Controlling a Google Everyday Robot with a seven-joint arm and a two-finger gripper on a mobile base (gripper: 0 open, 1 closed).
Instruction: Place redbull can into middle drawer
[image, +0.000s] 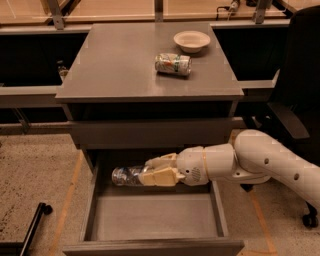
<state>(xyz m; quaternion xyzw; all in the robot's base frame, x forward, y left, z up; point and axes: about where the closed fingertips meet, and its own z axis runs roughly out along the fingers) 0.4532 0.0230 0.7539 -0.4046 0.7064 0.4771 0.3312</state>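
My gripper has the redbull can, now hanging high above the open middle drawer. It will let go of the can on the middle drawer's bottom near its front panel (133, 222), toward the black bar.
The redbull can (125, 176) is a slim silvery can held lying on its side, its shiny end pointing left. My gripper (149, 174) is shut on its right part with tan fingers (162, 177). The white arm reaches in from the right. The can is held over the open middle drawer (155, 217), high above its plain grey floor, and appears in the view below the shorter flat drawer front (150, 132). The can's blue and red markings are hidden by the fingers.
A fatter white-and-green can (173, 64) lies on its side on the grey cabinet top (115, 70), with a white bowl (192, 41) behind it. A black office chair (295, 105) stands at the right. A black bar with a wheel (35, 220) lies on the floor at the left.
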